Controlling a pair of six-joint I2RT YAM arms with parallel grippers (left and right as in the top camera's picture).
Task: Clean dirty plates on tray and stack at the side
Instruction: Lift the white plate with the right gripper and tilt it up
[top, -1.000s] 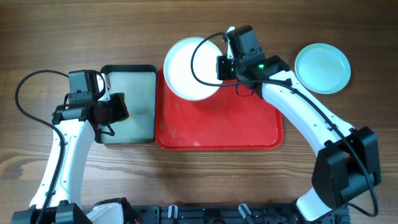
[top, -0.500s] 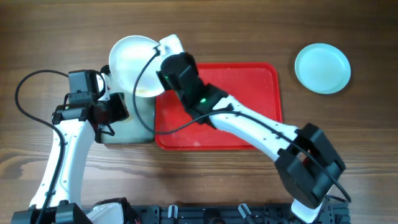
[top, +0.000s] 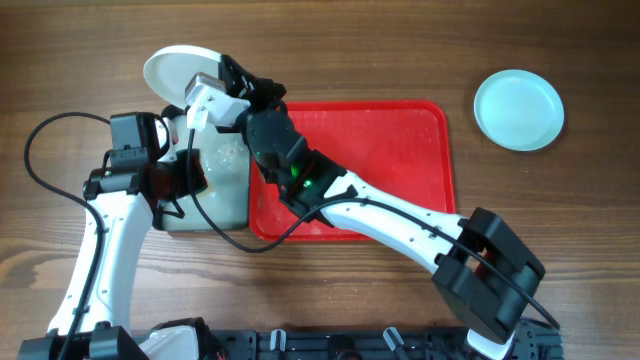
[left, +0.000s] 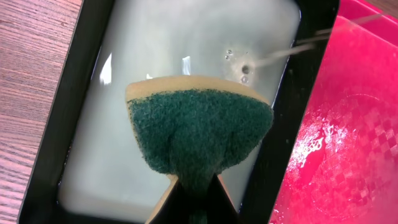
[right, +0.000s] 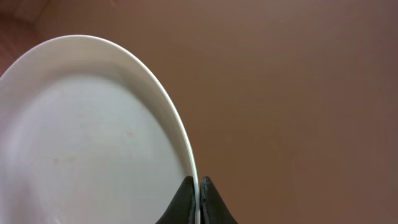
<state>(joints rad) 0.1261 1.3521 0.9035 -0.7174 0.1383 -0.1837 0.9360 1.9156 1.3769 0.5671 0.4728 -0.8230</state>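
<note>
The green sponge, now hanging over the black tray's cloudy water, will be released by my left gripper in the cloudy water around the middle of the black tray (top: 213, 164) (left: 186, 104).
My right gripper (top: 203, 90) is shut on the rim of a white plate (top: 178, 70), which hangs tilted above the far end of the small grey tray (top: 222, 205). In the right wrist view the plate (right: 93, 137) stands on edge, its rim pinched in the gripper (right: 198, 186). A green sponge (left: 199, 134) sits in my shut left gripper (left: 198, 202), hanging over the cloudy water in the grey tray (left: 155, 56). Seen from overhead, the left gripper (top: 192, 176) is just in front of the plate. The red tray (top: 400, 150) holds no plates. A pale turquoise plate (top: 518, 109) lies on the table at the far right.
The grey tray's black rim (left: 78, 93) lies beside the wet red tray (left: 348, 130). My right arm reaches across the red tray's left half. A cable loops over the table at the left.
My right arm has swung the white plate left from the red tray's back-left corner to above the grey tray and tipped it on edge. The left arm has stayed still.
</note>
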